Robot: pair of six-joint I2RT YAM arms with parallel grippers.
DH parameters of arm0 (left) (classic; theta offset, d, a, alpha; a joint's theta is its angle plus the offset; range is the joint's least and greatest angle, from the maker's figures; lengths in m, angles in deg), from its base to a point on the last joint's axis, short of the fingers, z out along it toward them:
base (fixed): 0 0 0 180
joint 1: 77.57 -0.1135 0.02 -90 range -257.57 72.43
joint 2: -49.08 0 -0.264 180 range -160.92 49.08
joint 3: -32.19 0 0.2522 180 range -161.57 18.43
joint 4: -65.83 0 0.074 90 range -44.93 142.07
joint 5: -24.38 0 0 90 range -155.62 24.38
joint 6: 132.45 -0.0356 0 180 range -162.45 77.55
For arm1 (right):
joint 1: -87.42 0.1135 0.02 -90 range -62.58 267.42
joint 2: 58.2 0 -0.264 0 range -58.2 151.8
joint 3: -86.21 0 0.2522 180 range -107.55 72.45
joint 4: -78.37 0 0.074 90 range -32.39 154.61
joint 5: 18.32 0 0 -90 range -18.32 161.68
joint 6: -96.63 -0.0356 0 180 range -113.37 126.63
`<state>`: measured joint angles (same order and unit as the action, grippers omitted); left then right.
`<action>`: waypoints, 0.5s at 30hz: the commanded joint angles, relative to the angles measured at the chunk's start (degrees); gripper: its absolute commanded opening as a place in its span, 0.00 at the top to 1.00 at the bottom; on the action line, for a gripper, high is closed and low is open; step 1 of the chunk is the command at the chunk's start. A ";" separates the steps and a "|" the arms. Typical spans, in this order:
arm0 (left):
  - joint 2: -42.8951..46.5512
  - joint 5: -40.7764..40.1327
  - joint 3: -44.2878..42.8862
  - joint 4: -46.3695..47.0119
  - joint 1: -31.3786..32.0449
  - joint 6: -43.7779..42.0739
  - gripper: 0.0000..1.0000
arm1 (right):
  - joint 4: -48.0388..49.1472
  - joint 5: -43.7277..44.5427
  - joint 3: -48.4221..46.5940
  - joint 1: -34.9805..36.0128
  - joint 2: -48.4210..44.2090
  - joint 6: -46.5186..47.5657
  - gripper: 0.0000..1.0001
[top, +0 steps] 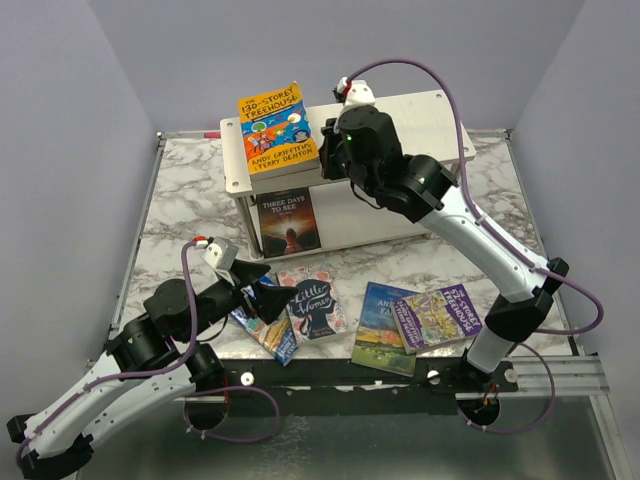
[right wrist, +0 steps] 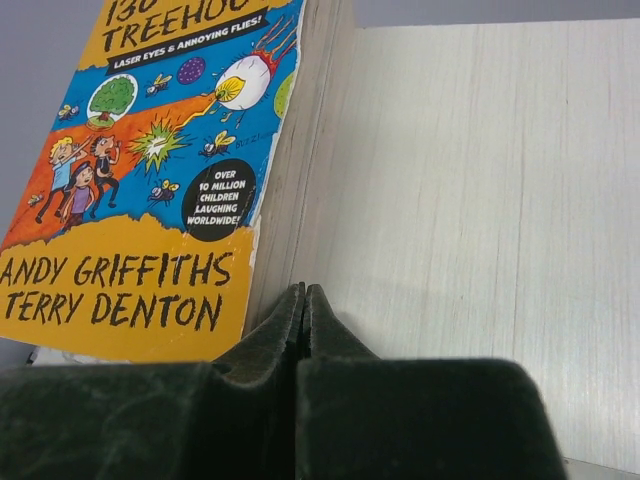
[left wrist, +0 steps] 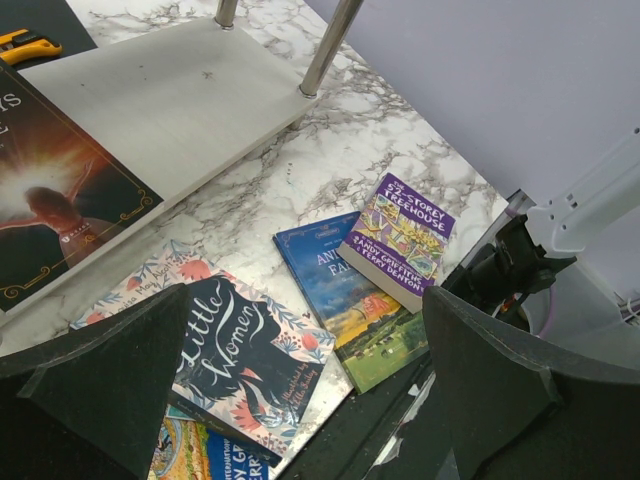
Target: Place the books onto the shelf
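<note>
Next, my left gripper closes on the near end of Little Women's spine (top: pixel 295 334) (left wrist: pixel 242 441), the end toward the black rail.
The shelf (top: pixel 425 112) stands at the back of the table. An orange Treehouse book (top: pixel 277 128) lies on its top board and a dark book (top: pixel 289 222) on its lower board. My right gripper (top: pixel 327 160) is shut and empty, its tips (right wrist: pixel 303 292) against the page edge of the orange book (right wrist: pixel 150 200) on the top board (right wrist: pixel 480 200). On the table lie Little Women (top: pixel 312 303), Animal Farm (top: pixel 384 330), a purple Treehouse book (top: pixel 440 315) and a blue book (top: pixel 270 338). My left gripper (top: pixel 262 285) hovers open over Little Women (left wrist: pixel 240 350).
The marble table (top: pixel 180 200) ends in a black rail (top: pixel 330 375) just in front of the loose books. The purple book (left wrist: pixel 400 235) overlaps Animal Farm (left wrist: pixel 345 290). The right arm's base (left wrist: pixel 510 270) stands close to them. A yellow tool (left wrist: pixel 25 42) lies behind the lower board (left wrist: pixel 180 100).
</note>
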<state>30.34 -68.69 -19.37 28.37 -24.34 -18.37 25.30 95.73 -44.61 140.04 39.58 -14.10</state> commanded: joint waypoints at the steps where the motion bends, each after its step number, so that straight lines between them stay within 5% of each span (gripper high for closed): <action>1: 0.48 -0.53 0.38 -0.03 -0.19 -0.87 0.01 | -0.85 3.09 -1.86 1.03 -1.05 1.37 0.99; 9: -1.43 -1.93 0.42 -0.31 -0.24 1.14 0.01 | -3.49 8.95 2.81 1.26 -6.18 1.40 0.97; 15: -5.99 -7.28 -0.19 -3.42 -0.23 8.37 0.01 | -0.94 7.98 24.33 1.26 -24.75 -2.82 0.66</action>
<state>27.43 -70.99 -19.37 27.87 -24.34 -15.99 24.34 101.70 -29.09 140.98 26.03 -13.82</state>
